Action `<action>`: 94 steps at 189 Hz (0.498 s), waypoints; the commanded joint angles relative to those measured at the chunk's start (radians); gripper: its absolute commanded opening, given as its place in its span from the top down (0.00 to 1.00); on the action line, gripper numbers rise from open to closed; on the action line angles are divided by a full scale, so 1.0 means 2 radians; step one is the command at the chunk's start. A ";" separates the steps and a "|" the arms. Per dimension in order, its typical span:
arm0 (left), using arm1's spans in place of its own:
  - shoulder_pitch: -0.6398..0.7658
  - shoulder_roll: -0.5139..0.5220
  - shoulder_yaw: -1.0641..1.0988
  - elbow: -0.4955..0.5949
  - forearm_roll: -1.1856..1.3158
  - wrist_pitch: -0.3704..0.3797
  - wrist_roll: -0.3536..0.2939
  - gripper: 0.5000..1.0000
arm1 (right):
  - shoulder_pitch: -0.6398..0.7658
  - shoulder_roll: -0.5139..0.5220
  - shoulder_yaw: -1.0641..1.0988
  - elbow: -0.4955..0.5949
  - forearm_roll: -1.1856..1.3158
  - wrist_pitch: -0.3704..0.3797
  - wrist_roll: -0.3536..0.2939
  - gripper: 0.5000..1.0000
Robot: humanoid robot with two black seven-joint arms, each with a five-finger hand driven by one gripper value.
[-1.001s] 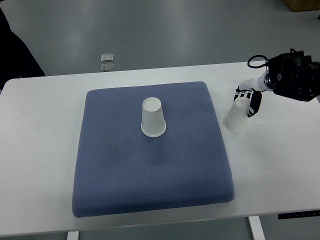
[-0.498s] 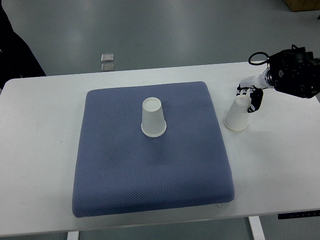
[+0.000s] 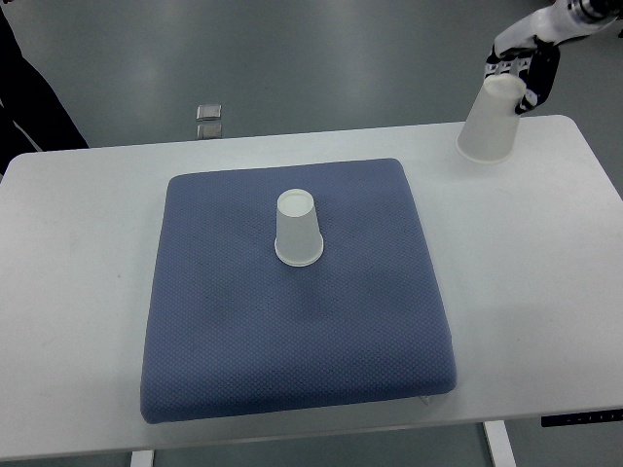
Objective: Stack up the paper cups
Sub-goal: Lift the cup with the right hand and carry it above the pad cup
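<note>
Next, my right gripper releases its cup, now hanging over the table's far corner, over the white paper cup (image 3: 298, 201) standing upside down on the blue cushion.
One white paper cup (image 3: 298, 228) stands upside down near the middle of the blue cushion (image 3: 292, 341). A second white paper cup (image 3: 489, 124) hangs upside down in the air at the top right, over the table's far right corner. My right hand (image 3: 516, 80) is shut on its base end, with dark fingers (image 3: 538, 78) wrapped around the top. The arm runs out of the picture at the upper right. No left arm shows.
The cushion lies on a white table (image 3: 545, 282) whose far edge runs just behind it. Two small square plates (image 3: 208, 120) lie on the grey floor beyond. A dark shape (image 3: 24, 97) fills the upper left edge.
My right hand has lifted the second cup off the table beside the cushion and carried it up and away toward the far right corner. The cup on the cushion has not moved.
</note>
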 commanded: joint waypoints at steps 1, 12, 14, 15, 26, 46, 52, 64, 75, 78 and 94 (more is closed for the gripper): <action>0.000 0.000 0.000 0.000 0.000 0.000 0.000 0.00 | 0.053 -0.014 0.000 0.024 -0.010 0.021 0.000 0.74; 0.000 0.000 0.000 -0.001 0.000 0.000 0.000 0.00 | 0.065 -0.017 0.000 0.031 -0.011 0.023 0.000 0.74; 0.000 0.000 0.000 -0.001 0.000 0.000 0.000 0.00 | 0.067 -0.017 0.000 0.032 -0.011 0.023 0.000 0.74; 0.000 0.000 0.000 -0.001 0.000 0.000 0.000 0.00 | 0.067 -0.017 0.000 0.032 -0.011 0.023 0.000 0.74; 0.000 0.000 0.000 0.000 0.000 0.000 0.000 0.00 | 0.071 -0.016 0.002 0.036 -0.011 0.023 0.000 0.74; 0.000 0.000 -0.001 0.000 0.000 0.000 0.000 0.00 | 0.073 -0.008 0.013 0.043 -0.007 0.022 0.000 0.74; 0.000 0.000 -0.001 0.000 -0.001 0.000 0.000 0.00 | 0.074 -0.002 0.028 0.049 -0.006 0.020 0.000 0.74; 0.000 0.000 -0.001 0.001 -0.001 0.000 0.000 0.00 | 0.073 0.014 0.071 0.052 -0.004 0.020 0.000 0.74; 0.000 0.000 -0.001 0.001 -0.001 0.000 0.001 0.00 | 0.072 0.037 0.094 0.052 0.005 0.017 0.000 0.74; 0.000 0.000 -0.001 0.001 -0.001 0.000 0.000 0.00 | 0.073 0.049 0.098 0.052 0.011 0.016 0.000 0.74; 0.000 0.000 0.000 0.002 -0.001 0.000 0.001 0.00 | 0.074 0.110 0.104 0.044 0.056 0.013 0.000 0.74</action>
